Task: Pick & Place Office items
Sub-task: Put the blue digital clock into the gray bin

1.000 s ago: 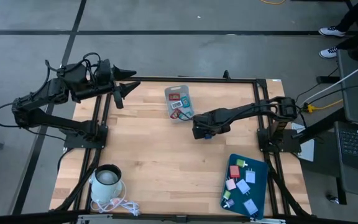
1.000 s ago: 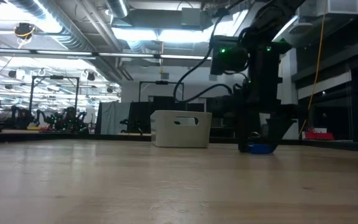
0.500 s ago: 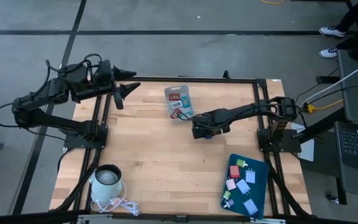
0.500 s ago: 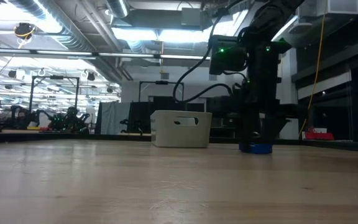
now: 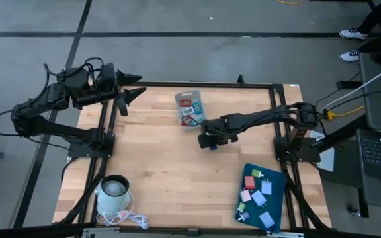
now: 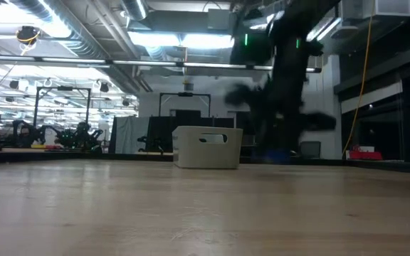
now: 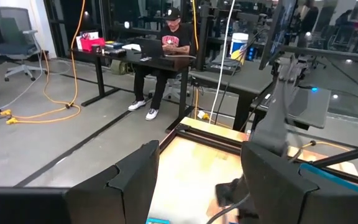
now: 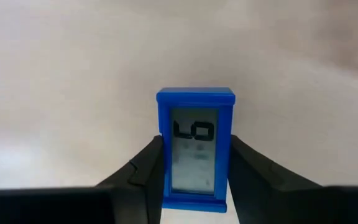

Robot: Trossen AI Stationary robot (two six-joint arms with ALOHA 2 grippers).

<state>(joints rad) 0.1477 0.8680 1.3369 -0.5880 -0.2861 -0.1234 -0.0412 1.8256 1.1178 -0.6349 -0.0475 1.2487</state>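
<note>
The blue item will go down from my right gripper onto the small pieces in the middle of the grey bin (image 5: 191,114).
My right gripper (image 5: 208,142) points down over the middle of the table, just to the near side of the grey bin (image 5: 190,109), and is shut on a small blue digital clock (image 8: 196,146) with a grey display. The bin holds a few more small pieces. Several others lie on the dark-teal tray (image 5: 261,196) at the near right. My left gripper (image 5: 135,86) hangs open and high over the far left corner, with nothing between its fingers (image 7: 135,180). My right gripper pinches the blue item by its two long sides (image 8: 164,155) between its two fingers (image 8: 140,171). The fingers come from above, pointing down, and lie along the item, whose far end sticks out past the fingertips. Its display face is toward the wrist camera.
A white mug (image 5: 114,188) with a coiled white cable stands at the near left corner. A black frame (image 5: 204,84) runs round the table. Bare wood lies between bin, mug and tray. A person (image 7: 173,37) sits at a desk beyond the table.
My right gripper has shut on the blue item, which was lying on the table, and has gone a little up and toward the table's left edge with it. In the low view the arm now blurs, and the item no longer rests on the wood.
</note>
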